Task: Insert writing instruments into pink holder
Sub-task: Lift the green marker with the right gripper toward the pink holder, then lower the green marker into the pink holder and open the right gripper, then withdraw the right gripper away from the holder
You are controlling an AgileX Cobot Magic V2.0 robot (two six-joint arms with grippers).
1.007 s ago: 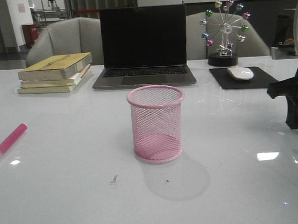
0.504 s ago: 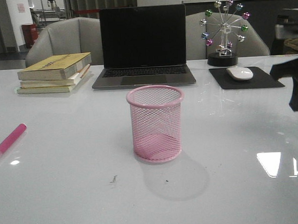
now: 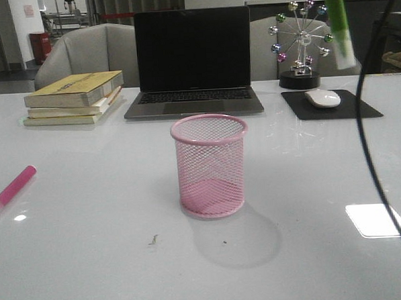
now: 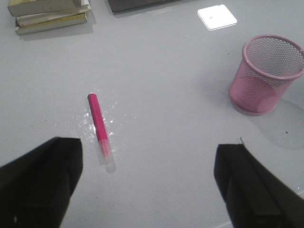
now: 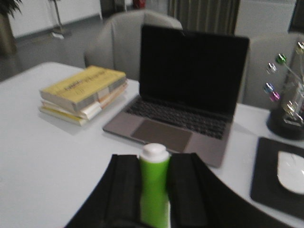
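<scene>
Next, my right gripper lets go of the lime green marker inside the pink holder (image 3: 204, 150), leaning toward the magenta marker.
The pink holder (image 3: 211, 166) stands upright mid-table and shows in the left wrist view too (image 4: 267, 73). The magenta marker (image 3: 14, 184) lies flat on the table at the far left. My left gripper (image 4: 149, 185) hovers above it, wide open, and the marker (image 4: 99, 126) lies ahead of and between its fingers (image 4: 40, 180). My right gripper (image 5: 156, 164) is shut on the lime green marker (image 5: 155, 190), its white end poking out past the fingers. In the front view that marker (image 3: 337, 22) hangs high at the upper right, well above and right of the holder; the gripper itself is out of frame.
An open, dark-screen laptop (image 3: 192, 63) sits behind the holder, a stack of books (image 3: 73, 96) at back left. A mouse (image 3: 323, 98) on a black pad and a ball ornament (image 3: 302, 44) stand at back right. A black cable (image 3: 372, 154) hangs down the right side.
My right arm rose from low at the right edge and left the front view upward. The green marker now hangs at the upper right. The holder and pink marker stayed still.
</scene>
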